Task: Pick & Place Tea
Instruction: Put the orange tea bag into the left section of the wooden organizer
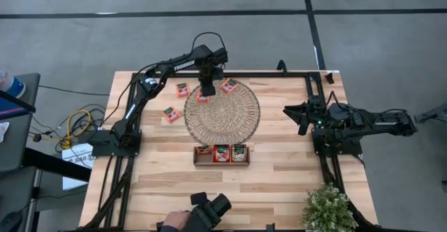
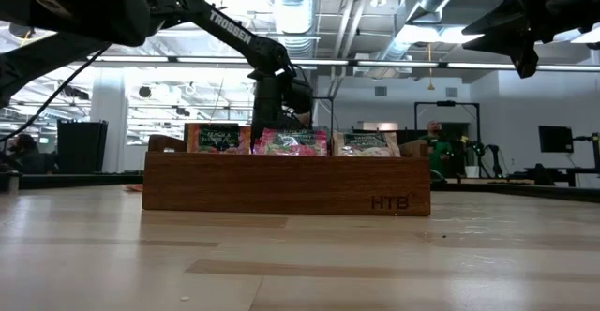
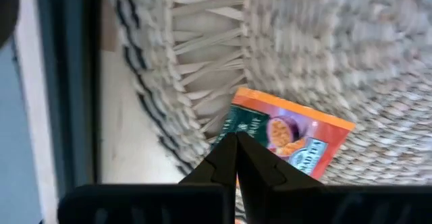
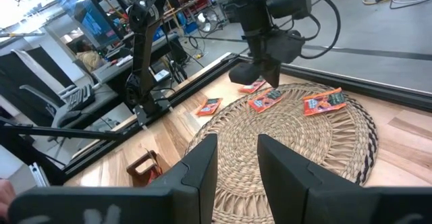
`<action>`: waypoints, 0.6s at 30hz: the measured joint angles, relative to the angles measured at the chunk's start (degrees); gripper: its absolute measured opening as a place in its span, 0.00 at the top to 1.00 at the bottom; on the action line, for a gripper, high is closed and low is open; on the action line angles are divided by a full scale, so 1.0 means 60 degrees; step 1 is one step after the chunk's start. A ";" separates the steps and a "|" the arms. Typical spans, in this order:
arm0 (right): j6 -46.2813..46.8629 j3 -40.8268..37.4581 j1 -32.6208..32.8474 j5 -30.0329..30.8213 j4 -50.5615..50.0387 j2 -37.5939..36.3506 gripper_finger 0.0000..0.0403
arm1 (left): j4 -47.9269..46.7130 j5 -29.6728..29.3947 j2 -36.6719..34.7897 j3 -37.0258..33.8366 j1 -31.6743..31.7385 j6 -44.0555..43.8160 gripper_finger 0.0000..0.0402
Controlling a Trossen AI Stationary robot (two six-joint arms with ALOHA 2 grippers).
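The tea sachet is lying flat on the mat under my left gripper's closed fingers. My left gripper should open, move lower and pinch the sachet's green part (image 3: pixel 246 122).
A round woven mat (image 1: pixel 222 113) lies mid-table. Loose red-orange tea sachets lie around its far left: one on the mat (image 1: pixel 228 87) and two on the wood (image 1: pixel 183 89) (image 1: pixel 171 114). My left gripper (image 1: pixel 207 90) points down over the mat's far-left rim, shut and empty above another tea sachet (image 3: pixel 290 133). In front of the mat stands a brown wooden tray (image 1: pixel 199 161), with three sachets (image 2: pixel 292 142) upright in it. My right gripper (image 4: pixel 236 160) waits open and raised at the table's right side (image 1: pixel 302 117), pointing toward the mat. My left gripper is empty, its two fingertips closed above the sachet and pointing down. The sachet lies flat below the fingers, on the mat's rim.
A black frame rail (image 1: pixel 279 73) runs along the table's far edge, right behind the left gripper. A potted plant (image 1: pixel 328 207) stands at the near right corner. At the near edge sits a camera (image 1: pixel 209 207), with a person's hand (image 1: pixel 174 221) beside it.
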 joint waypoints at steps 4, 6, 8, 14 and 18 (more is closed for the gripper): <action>-0.0007 0.0000 0.0000 -0.0004 0.0000 0.0000 0.76 | 0.0061 -0.0392 -0.0003 0.0002 0.0000 -0.0250 1.00; -0.0034 0.0000 0.0000 -0.0007 0.0000 0.0003 0.76 | 0.0058 -0.0340 -0.0004 0.0002 0.0002 -0.0195 1.00; -0.0044 0.0000 0.0000 -0.0011 0.0000 0.0000 0.76 | 0.0071 -0.0279 -0.0004 0.0002 0.0007 -0.0002 1.00; -0.0066 0.0000 0.0000 -0.0030 0.0000 0.0000 0.76 | 0.0510 -0.0996 -0.0015 0.0002 -0.0004 -0.0459 0.97; -0.0066 0.0000 0.0000 -0.0033 0.0000 0.0000 0.76 | 0.0440 -0.0459 -0.0018 0.0002 0.0001 -0.0469 0.97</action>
